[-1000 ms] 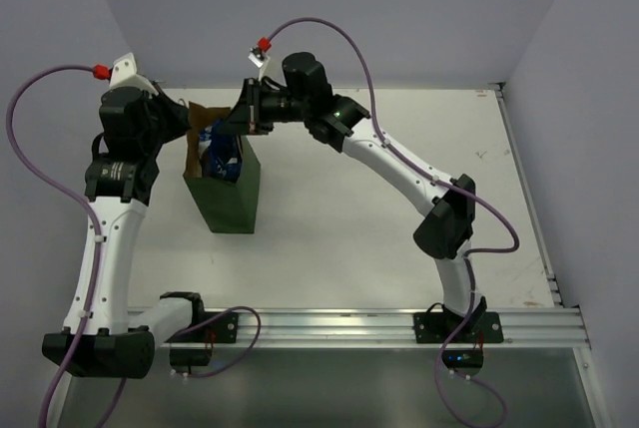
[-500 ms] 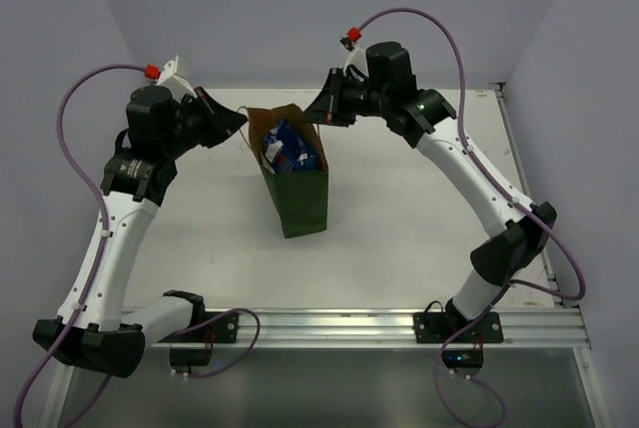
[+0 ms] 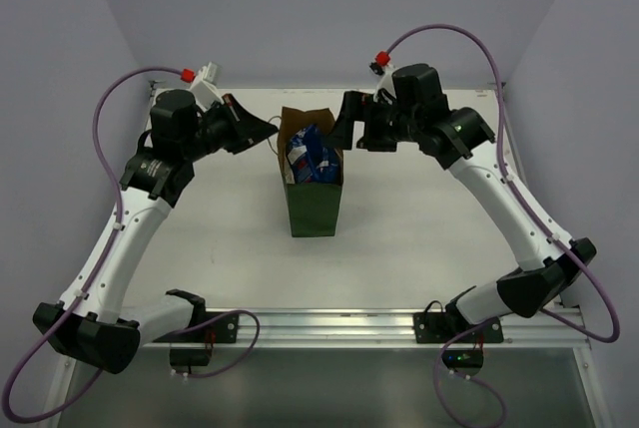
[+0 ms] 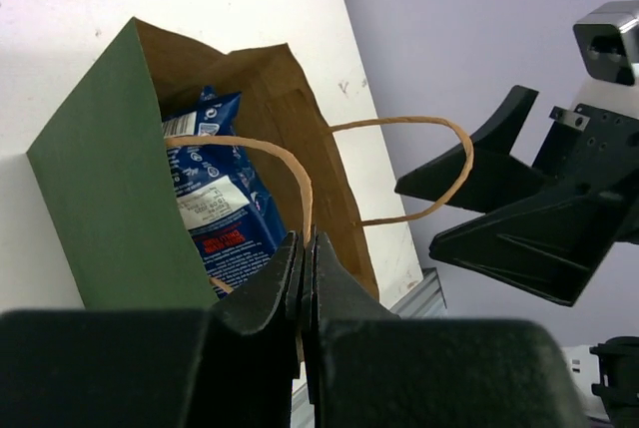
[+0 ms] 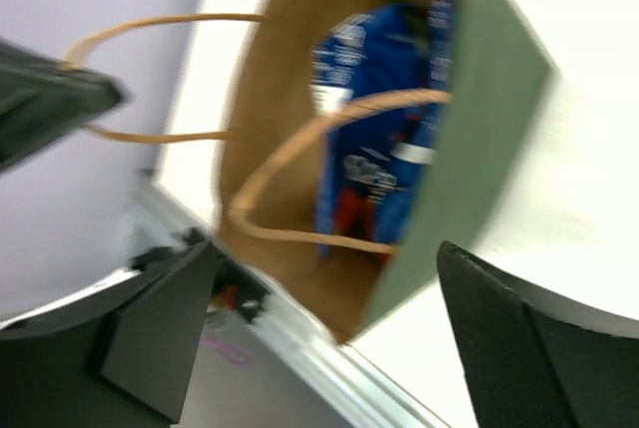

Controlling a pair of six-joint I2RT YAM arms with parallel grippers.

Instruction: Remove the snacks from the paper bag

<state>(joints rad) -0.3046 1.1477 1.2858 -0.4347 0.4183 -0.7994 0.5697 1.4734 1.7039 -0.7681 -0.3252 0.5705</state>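
Note:
The robot's right gripper will close on the middle of the blue-and-white snack packet [image 3: 311, 155] [image 5: 351, 142] inside the paper bag, and then the packet can come out.
The paper bag [image 3: 315, 207] stands upright at mid-table, dark green outside and brown inside, with its mouth open. A blue-and-white snack packet [image 3: 311, 153] sticks up inside it; other snacks are hidden. My left gripper [image 3: 270, 130] sits just left of the bag's mouth. In the left wrist view it [image 4: 303, 240] is shut on one thin tan loop handle [image 4: 290, 164]. My right gripper [image 3: 349, 134] hovers just right of the mouth. Its jaws [image 5: 329, 318] stand wide open with nothing between them, and the other handle [image 5: 329, 124] hangs free above the blue packet [image 5: 369, 149].
The white table [image 3: 439, 218] is walled at the back and sides. An aluminium rail [image 3: 329, 326] with both arm bases runs along the near edge. The bag's green wall [image 5: 469, 149] lies to the left of my right fingers.
Both arms and the bag have moved right across the table. The right gripper, shut earlier, has opened; the left stays shut on its handle.

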